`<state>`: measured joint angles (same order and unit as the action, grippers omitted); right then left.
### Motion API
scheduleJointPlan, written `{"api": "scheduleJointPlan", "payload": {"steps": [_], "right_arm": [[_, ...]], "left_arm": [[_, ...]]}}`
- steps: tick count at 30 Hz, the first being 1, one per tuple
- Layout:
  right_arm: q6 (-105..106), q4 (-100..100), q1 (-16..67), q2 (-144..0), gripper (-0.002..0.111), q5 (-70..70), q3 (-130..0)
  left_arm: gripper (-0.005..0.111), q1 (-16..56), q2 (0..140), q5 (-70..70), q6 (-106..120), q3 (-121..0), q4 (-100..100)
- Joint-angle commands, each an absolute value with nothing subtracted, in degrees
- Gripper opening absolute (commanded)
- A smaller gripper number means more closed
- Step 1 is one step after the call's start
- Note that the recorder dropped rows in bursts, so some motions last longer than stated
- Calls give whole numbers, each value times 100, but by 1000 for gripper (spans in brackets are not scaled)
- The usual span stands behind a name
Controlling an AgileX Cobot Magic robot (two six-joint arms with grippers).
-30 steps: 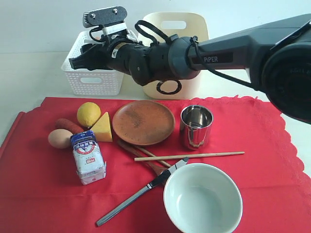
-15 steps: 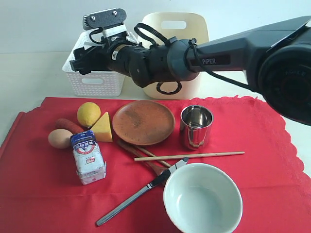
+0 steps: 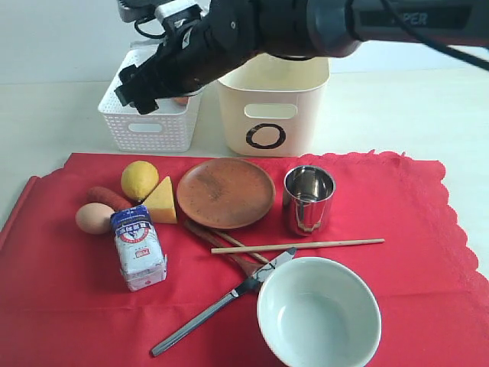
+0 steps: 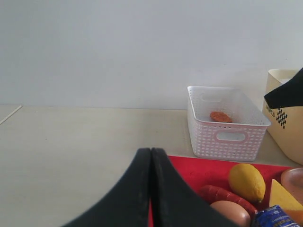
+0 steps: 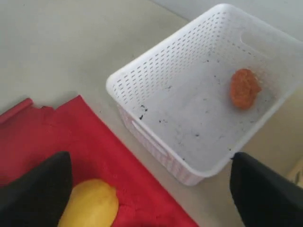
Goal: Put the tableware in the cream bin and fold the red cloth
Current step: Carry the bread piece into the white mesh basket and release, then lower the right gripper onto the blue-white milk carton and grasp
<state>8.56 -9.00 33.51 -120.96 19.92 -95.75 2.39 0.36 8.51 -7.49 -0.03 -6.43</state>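
Observation:
My right gripper is to go next to the packet beside the egg and cheese wedge and close on the packet's middle (image 3: 139, 246).
On the red cloth (image 3: 428, 252) lie the brown plate (image 3: 225, 193), steel cup (image 3: 309, 199), pale bowl (image 3: 318, 313), knife (image 3: 206, 315), chopsticks (image 3: 306, 245) and, partly under them, the wooden spoon (image 3: 218, 238). The cream bin (image 3: 275, 107) stands behind the cloth. My right gripper (image 3: 131, 86) hangs over the front of the white lattice basket (image 3: 149, 126); in the right wrist view this gripper (image 5: 149, 163) is open and empty. The left gripper (image 4: 151, 156) is shut on nothing, high by the cloth's (image 4: 199, 170) left edge, and is out of the exterior view.
Food sits at the cloth's left: lemon (image 3: 140, 180), cheese wedge (image 3: 160, 200), sausage (image 3: 107, 197), egg (image 3: 94, 218), packet (image 3: 139, 248). An orange-red piece (image 5: 245, 88) lies in the lattice basket (image 5: 199, 118). The right arm (image 3: 321, 23) spans the top of the view above the bin.
The right arm has lifted up and back, uncovering the cream bin's front. Its gripper now points down over the lattice basket. Nothing on the cloth moved.

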Motion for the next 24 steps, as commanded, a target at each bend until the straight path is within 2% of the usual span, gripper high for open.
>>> {"api": "scheduleJointPlan", "payload": {"steps": [1, 14, 24], "right_arm": [[969, -852, 3327, -11850, 85, 2699, -9596], [1304, -950, 3336, -11828, 85, 3064, -9596], [2156, -1381, 3789, -12018, 85, 3451, -9596]], "left_arm": [[1, 227, 0, 825, -765, 0, -636], [1, 227, 0, 825, -753, 0, -636], [1, 227, 0, 825, -751, 0, -636]]}}
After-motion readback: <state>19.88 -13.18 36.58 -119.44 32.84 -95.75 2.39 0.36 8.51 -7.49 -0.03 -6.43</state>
